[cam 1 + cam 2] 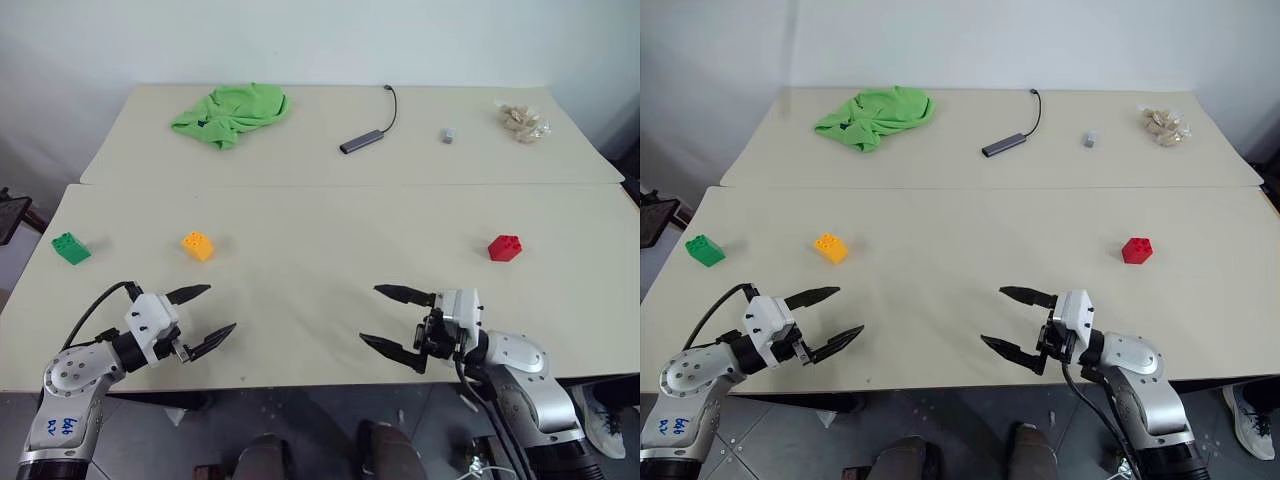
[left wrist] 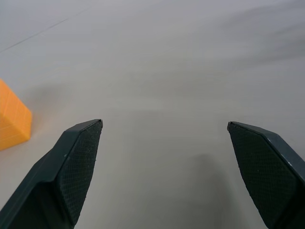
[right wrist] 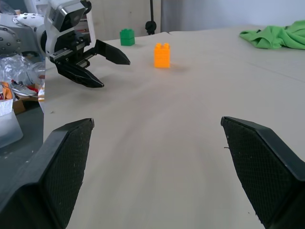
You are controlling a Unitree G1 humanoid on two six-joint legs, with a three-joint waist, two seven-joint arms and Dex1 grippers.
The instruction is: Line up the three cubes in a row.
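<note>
The green cube is near the table's side edge. Next, my left gripper will move to it and close on the cube's opposite sides (image 1: 72, 251).
Three cubes lie spread across the near table. The green cube (image 1: 70, 247) sits at the far left edge, the orange-yellow cube (image 1: 198, 245) a little to its right, and the red cube (image 1: 505, 247) far off on the right. My left gripper (image 1: 212, 317) hovers open near the front edge, below and slightly right of the orange-yellow cube (image 2: 12, 121). My right gripper (image 1: 378, 315) is open too, pointing left, below and left of the red cube. Nothing is between either pair of fingers. The right wrist view shows the left gripper (image 3: 114, 71), the orange-yellow cube (image 3: 162, 55) and the green cube (image 3: 127, 36).
On the far table lie a green cloth (image 1: 232, 113), a grey adapter with a black cable (image 1: 367, 139), a tiny grey block (image 1: 449, 135) and a crumpled pale wrapper (image 1: 521, 121). A seam (image 1: 330, 185) divides the two tables.
</note>
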